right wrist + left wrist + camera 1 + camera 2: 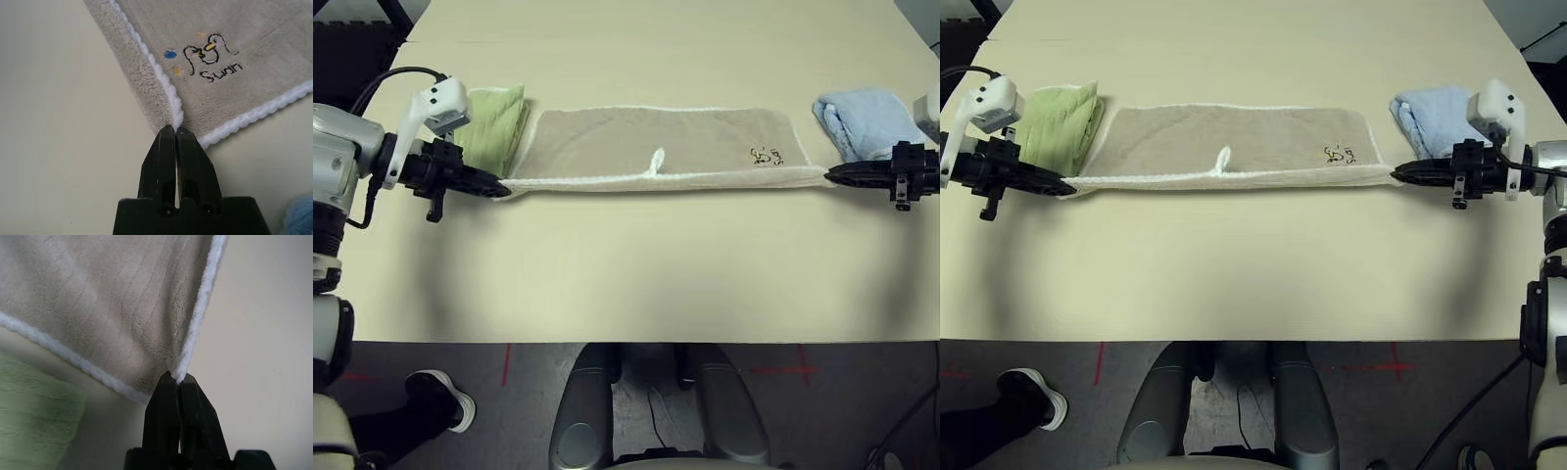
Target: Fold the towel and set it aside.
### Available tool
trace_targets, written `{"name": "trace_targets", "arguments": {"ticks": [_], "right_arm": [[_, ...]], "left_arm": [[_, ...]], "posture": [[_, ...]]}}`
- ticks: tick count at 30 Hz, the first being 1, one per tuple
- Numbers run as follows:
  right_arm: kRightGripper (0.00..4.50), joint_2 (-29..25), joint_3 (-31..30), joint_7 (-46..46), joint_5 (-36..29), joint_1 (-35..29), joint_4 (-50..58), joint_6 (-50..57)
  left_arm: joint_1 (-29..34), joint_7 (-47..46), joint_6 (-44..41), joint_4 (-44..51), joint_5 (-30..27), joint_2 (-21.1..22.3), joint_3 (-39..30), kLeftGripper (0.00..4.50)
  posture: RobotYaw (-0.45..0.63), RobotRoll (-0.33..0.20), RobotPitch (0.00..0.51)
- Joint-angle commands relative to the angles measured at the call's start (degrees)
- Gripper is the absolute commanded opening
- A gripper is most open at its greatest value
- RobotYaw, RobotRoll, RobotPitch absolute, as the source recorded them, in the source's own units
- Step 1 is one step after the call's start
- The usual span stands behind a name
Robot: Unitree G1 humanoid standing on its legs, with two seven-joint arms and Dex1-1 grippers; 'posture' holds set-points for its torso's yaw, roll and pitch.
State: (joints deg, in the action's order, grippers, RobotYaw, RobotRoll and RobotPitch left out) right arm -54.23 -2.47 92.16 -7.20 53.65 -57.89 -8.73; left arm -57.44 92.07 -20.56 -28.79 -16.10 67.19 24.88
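Observation:
My left gripper is going to let go of the beige towel's near corner at its far corner [540, 128], next to the light green towel.
The beige towel [656, 147] with white stitched edging lies stretched across the table, not yet folded, its small white loop [656, 162] at the near edge and an embroidered mark [208, 54] near its right end. My left gripper [499, 186] is shut on the towel's near left corner [178, 374]. At the opposite end my right gripper [1398, 175] is shut on the near right corner [176, 120]. Both corners are pinched at the fingertips, and the near edge runs taut between them.
A folded light green towel [494, 127] sits just behind the left gripper, just off the beige towel's left end. A folded light blue towel [867, 119] lies behind the right gripper. A person's shoe [445, 397] shows on the floor at lower left.

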Motion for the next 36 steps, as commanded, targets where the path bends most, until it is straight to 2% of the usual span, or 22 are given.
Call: {"name": "trace_targets", "arguments": {"ticks": [1,7,10,12,16,23,29,36], "right_arm": [[0.0,-4.94,-5.48,0.34,-3.51,-3.91,4.37,2.22],[0.0,-11.97,-13.44,0.34,-11.39,-8.53,12.22,5.82],[0.0,-12.41,-13.85,0.34,-13.94,-8.81,13.7,7.3],[0.0,-11.23,-12.7,0.34,-15.0,-8.15,14.59,9.54],[0.0,-8.37,-9.87,0.34,-13.5,-5.42,12.89,10.26],[0.0,-4.72,-6.44,-0.95,-7.35,2.17,2.03,6.89],[0.0,-3.8,-4.83,-6.01,-1.21,6.42,-7.9,0.89],[0.0,-1.64,-4.72,-15.37,4.79,7.83,-11.21,-4.97]], "left_arm": [[1.88,0.43,0.77,2.05,-1.44,4.59,3.87,0.06],[2.67,0.43,2.23,4.56,-3.43,8.01,7.6,0.06],[1.84,0.43,2.86,3.56,-3.35,7.73,8.23,0.06],[0.57,0.43,3.36,1.44,-2.37,6.06,7.59,0.06],[-2.8,0.43,4.81,-4.74,0.7,1.47,4.97,0.06],[-11.06,0.23,10.17,-17.48,8.62,-6.37,0.67,0.06],[-17.21,-2.81,15.81,-27.46,14.85,-11.85,-2.37,0.06],[-20.68,-8.29,21.49,-35.52,19.5,-16.89,-5.0,0.06]], "posture": [[-0.01,0.0,0.33],[0.0,0.0,0.329],[-0.01,0.0,0.33],[-0.01,0.0,0.33],[-0.01,0.0,0.331],[0.0,0.0,0.329],[0.0,0.0,0.326],[-0.01,0.0,0.326]]}}
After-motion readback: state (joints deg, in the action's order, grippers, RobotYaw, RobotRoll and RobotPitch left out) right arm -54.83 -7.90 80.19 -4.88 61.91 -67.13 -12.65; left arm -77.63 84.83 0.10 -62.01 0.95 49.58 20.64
